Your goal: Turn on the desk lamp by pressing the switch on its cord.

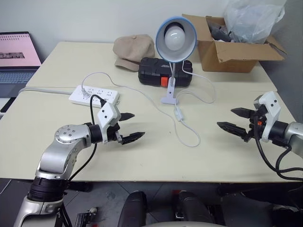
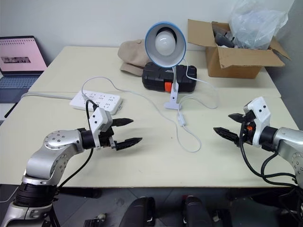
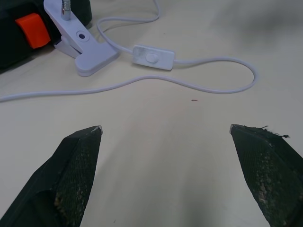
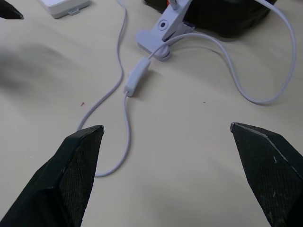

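Note:
The white switch's end [image 1: 177, 109] [image 4: 143, 65] nearest the lamp's clamp foot is the next place for my right gripper to go and close.
The desk lamp [image 1: 175, 39] stands mid-table on its white clamp foot [image 1: 169, 97], its light-blue shade facing me and the bulb unlit. Its thin white cord [image 1: 191, 137] loops over the tabletop. The small white switch [image 1: 179, 113] lies on the cord just in front of the clamp, also seen at switch [image 3: 152, 57] and switch [image 4: 136, 77]. My left gripper [image 1: 131, 126] hovers open to the left of the switch, apart from it. My right gripper [image 1: 235, 120] hovers open to the right, also apart. Neither holds anything.
A white power strip [image 1: 93, 95] lies at the left, a black case [image 1: 164, 72] and a beige cap [image 1: 133, 51] behind the lamp. An open cardboard box [image 1: 232, 47] with a plastic bag sits at the back right. A laptop [image 1: 18, 56] stands at the far left.

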